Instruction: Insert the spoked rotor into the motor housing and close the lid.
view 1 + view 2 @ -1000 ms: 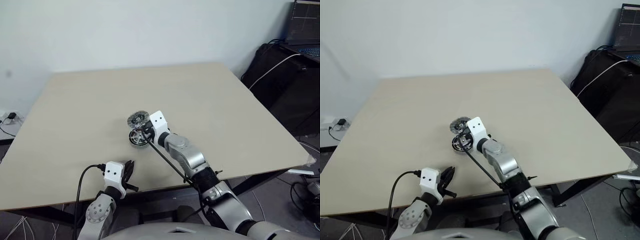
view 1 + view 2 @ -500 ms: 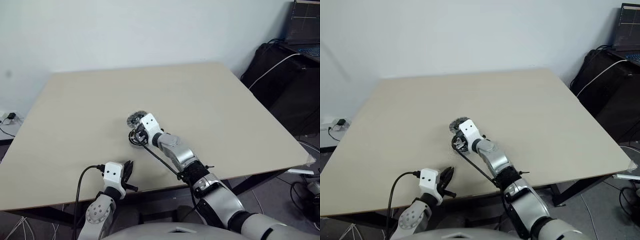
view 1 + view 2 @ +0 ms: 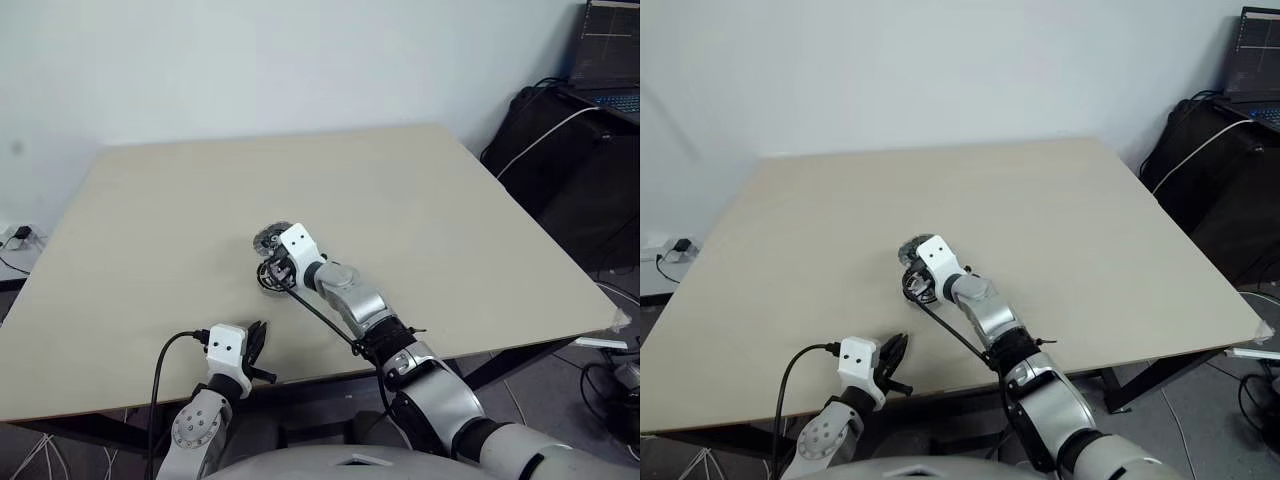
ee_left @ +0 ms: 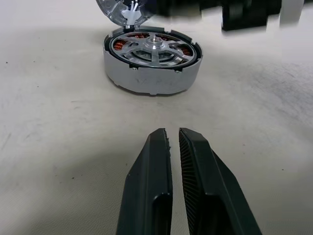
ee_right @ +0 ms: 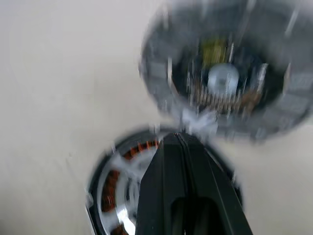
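Observation:
My right gripper needs to grab the housing's near side (image 4: 166, 82) and pull the housing closer before it closes the lid, because the lid is standing open at the housing's far edge.
The motor housing (image 4: 151, 81) lies on the beige table, with copper windings showing inside its grey wall. In it sits the spoked rotor (image 4: 152, 46), silver spokes and hub facing up. The lid (image 5: 225, 78) stands tilted up at the housing's far edge, its inner face towards me. My right gripper (image 5: 178, 138) is shut and empty, with its tips over the housing's rim just below the lid; whether they touch anything I cannot tell. In the eye views it covers part of the housing (image 3: 268, 281). My left gripper (image 4: 172, 132) is shut and empty, low over the table short of the housing.
The table (image 3: 420, 210) is wide and bare around the parts. Its front edge runs close beside my left gripper (image 3: 257, 332). A black bag (image 3: 570, 160) with a white cable and a laptop (image 3: 608, 60) stand off the table to the right.
My right forearm has swung and its wrist has turned slightly left, so the white wrist block now hides more of the lid. The housing and the left arm have not moved.

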